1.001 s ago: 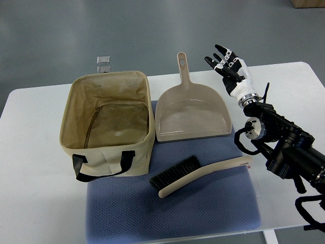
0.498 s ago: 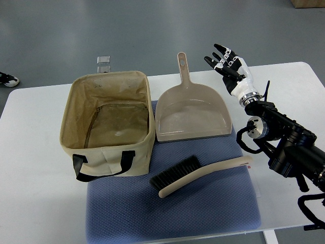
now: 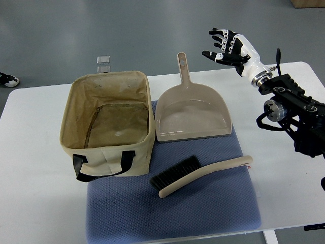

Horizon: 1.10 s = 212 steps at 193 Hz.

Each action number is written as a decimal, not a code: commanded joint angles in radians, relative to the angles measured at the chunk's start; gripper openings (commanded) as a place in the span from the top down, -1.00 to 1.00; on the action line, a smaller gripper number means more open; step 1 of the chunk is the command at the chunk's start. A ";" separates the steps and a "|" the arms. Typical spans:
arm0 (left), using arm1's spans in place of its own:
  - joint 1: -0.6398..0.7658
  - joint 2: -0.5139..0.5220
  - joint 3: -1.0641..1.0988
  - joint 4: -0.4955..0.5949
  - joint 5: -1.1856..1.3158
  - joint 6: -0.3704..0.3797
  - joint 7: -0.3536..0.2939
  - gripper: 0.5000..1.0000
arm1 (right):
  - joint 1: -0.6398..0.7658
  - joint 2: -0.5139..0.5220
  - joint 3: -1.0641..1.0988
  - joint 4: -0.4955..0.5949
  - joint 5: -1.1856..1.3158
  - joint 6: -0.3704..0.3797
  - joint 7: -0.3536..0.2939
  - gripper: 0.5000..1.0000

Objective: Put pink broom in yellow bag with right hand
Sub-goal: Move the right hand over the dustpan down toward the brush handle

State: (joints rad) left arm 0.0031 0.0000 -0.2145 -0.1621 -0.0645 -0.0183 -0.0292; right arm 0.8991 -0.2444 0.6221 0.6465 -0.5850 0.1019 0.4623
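Next, my right gripper moves to the pink broom and grips the outer half of its handle (image 3: 232,163), away from the black bristles.
A pale pink broom (image 3: 200,176) with black bristles lies on the blue mat (image 3: 172,213), handle pointing right. The yellowish fabric bag (image 3: 107,124) stands open on the table's left, black handle at its front. My right hand (image 3: 226,46) is raised beyond the table's far edge, above and right of the dustpan, fingers spread and holding nothing. It is well away from the broom. The left arm is out of view.
A beige dustpan (image 3: 192,115) lies between the bag and my right arm, its handle pointing away. The white table (image 3: 35,193) ends near the picture's bottom. A small clear object (image 3: 103,63) sits on the floor behind the bag. A person's shoe (image 3: 7,79) shows at the left edge.
My right hand has lifted and swung up and to the right, away from the dustpan, with the forearm following. The broom and bag have not moved.
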 commanded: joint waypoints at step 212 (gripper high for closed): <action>-0.002 0.000 0.001 0.000 0.000 0.000 0.000 -1.00 | 0.613 -0.375 -0.930 0.613 -0.615 0.188 -0.011 -0.72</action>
State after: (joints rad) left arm 0.0015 0.0000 -0.2132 -0.1626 -0.0644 -0.0184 -0.0292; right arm 1.5024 -0.6065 -0.2660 1.1967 -1.1742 0.2840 0.4548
